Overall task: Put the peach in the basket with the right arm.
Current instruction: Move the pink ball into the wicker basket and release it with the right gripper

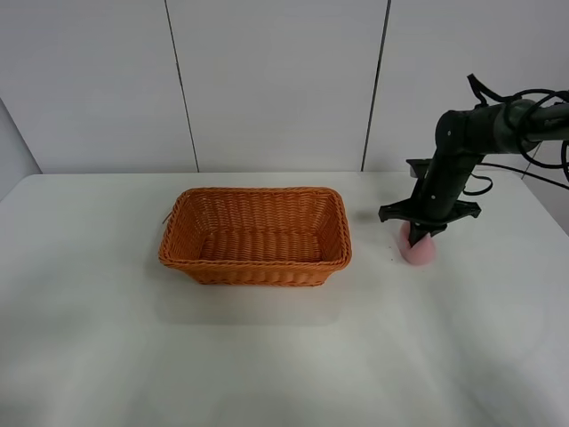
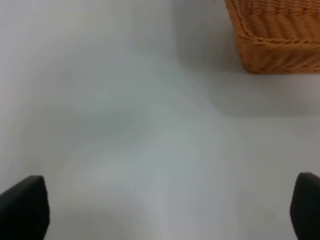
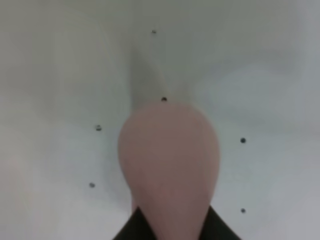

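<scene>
Next, I let go of the pink peach with my right gripper on the middle of the orange wicker basket's bottom point(image 1: 266, 245).
The pink peach point(image 1: 420, 249) rests on the white table, right of the orange wicker basket point(image 1: 256, 269). My right gripper point(image 1: 418, 233) comes down on it from above. In the right wrist view the peach point(image 3: 169, 160) fills the middle, and the dark fingers point(image 3: 129, 231) press against both of its sides, so the right gripper point(image 3: 172, 227) is shut on it. In the left wrist view the left gripper point(image 2: 170, 210) stands open over bare table, its fingertips point(image 2: 25, 205) far apart, with a corner of the basket point(image 2: 275, 40) beyond it. The left arm is out of the exterior high view.
The basket holds nothing and sits mid-table, a short gap from the peach. The white table point(image 1: 284, 356) stretches wide in front. A panelled wall point(image 1: 276, 80) stands behind. Small dark specks point(image 3: 243, 140) mark the table around the peach.
</scene>
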### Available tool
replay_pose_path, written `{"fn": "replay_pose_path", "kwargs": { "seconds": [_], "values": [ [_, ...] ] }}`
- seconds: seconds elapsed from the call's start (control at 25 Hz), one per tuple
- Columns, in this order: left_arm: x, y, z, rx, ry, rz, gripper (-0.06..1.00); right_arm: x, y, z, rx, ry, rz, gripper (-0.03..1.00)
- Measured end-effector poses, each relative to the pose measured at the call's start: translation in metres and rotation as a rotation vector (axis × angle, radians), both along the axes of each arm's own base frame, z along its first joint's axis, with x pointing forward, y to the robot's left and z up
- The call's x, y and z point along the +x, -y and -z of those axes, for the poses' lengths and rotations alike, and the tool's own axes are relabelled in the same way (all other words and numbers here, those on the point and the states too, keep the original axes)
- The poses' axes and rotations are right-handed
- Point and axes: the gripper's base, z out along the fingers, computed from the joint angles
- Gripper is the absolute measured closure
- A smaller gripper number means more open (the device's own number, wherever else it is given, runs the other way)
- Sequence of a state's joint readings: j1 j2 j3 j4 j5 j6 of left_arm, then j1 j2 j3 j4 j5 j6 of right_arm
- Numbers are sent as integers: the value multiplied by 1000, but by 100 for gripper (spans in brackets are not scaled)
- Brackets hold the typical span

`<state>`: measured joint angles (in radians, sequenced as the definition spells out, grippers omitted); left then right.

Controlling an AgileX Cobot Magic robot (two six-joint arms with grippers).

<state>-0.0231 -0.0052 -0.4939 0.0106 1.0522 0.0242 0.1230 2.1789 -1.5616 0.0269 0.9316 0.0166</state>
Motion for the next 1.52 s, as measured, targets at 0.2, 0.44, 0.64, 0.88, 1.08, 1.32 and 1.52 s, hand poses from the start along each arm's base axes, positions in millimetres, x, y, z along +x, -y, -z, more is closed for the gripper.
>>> {"fn": "replay_pose_path", "kwargs": {
  "seconds": [0.2,0.44,0.64,0.88,1.08,1.32,1.52],
  "values": [
    [0,0,0,0,0,0,-4,15,-1,-64,0,59,-7,96],
    [0,0,0,0,0,0,-4,29,-3,-129,10,196,-10,96],
    [0,0,0,0,0,0,-4,29,-11,-146,8,243,-31,96],
    [0,0,0,0,0,0,-4,16,-70,-146,13,240,-164,96],
    [0,0,0,0,0,0,-4,-8,-135,-146,32,238,-314,96],
    [0,0,0,0,0,0,-4,-31,-196,-137,61,268,-452,96],
    [0,0,0,0,0,0,-4,-33,-233,-95,69,261,-519,96]
  ]
}}
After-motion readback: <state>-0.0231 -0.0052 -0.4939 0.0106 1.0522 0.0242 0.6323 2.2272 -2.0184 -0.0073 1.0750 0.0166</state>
